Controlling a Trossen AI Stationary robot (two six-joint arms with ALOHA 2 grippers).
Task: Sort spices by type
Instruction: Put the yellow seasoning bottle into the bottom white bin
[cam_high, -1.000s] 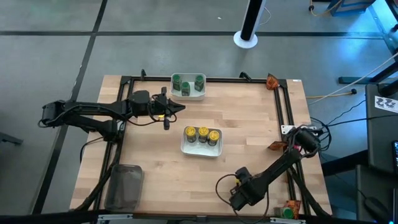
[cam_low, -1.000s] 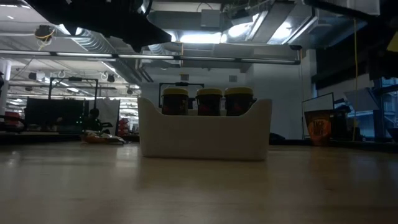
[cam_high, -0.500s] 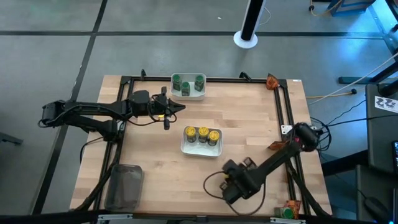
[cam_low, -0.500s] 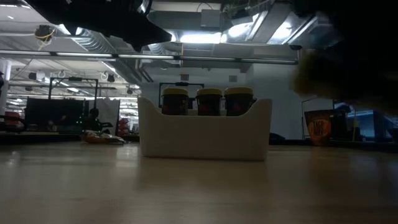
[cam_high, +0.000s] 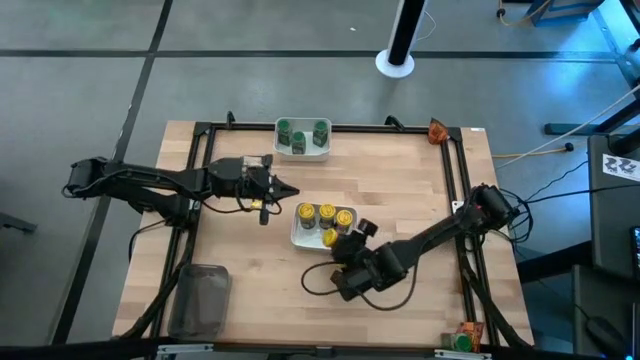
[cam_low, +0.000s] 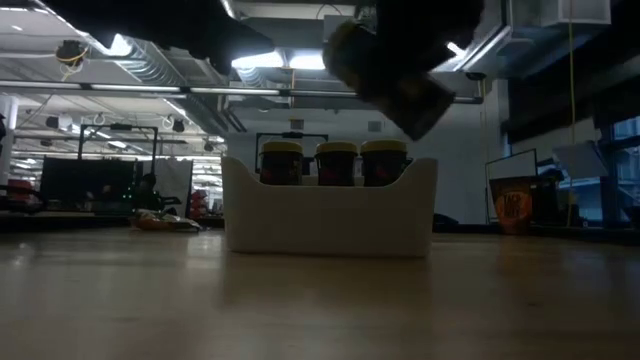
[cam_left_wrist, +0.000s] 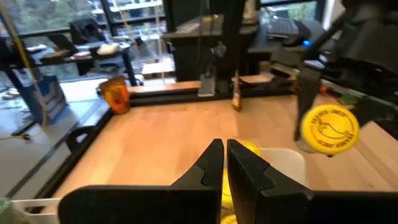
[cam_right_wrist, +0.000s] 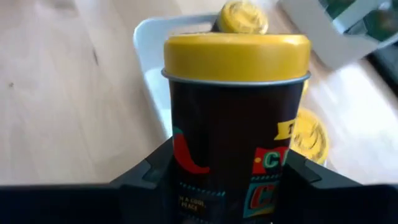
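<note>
I need to hand the yellow-capped jar over by letting go of it with my right gripper into my left gripper's fingers, just above the middle white bin (cam_high: 312, 226).
A white bowl (cam_high: 345, 240) mid-table holds three yellow-capped spice jars (cam_low: 336, 162). Over its near rim my right gripper (cam_high: 340, 243) is shut on another yellow-capped jar (cam_high: 329, 237), which shows tilted high in the low view (cam_low: 390, 75). My left gripper (cam_high: 283, 190) hovers shut just left of that bowl, holding nothing. At the far edge a second white bowl (cam_high: 302, 152) holds green-capped jars (cam_high: 299, 137). Brown-orange packets (cam_high: 437, 130) (cam_high: 443, 234) sit along the right rail. My right gripper pinches the jar's dark body (cam_right_wrist: 186, 155) between its two fingers (cam_right_wrist: 146, 177), on the half away from the yellow cap (cam_right_wrist: 236, 50). The fingers slant down from the table's near right. The jar is lifted clear and tilted, cap pointing away from the gripper.
A clear grey tray (cam_high: 203, 298) lies at the near left corner. A black frame (cam_high: 457, 180) runs around the tabletop. Bare wood lies between the two bowls and left of the middle bowl.
My right gripper has swung from the near right corner toward the middle bowl, rising and rolling its wrist, and it now carries the yellow-capped jar over the bowl's near rim. My left gripper has drifted a little toward the middle bowl, still shut.
</note>
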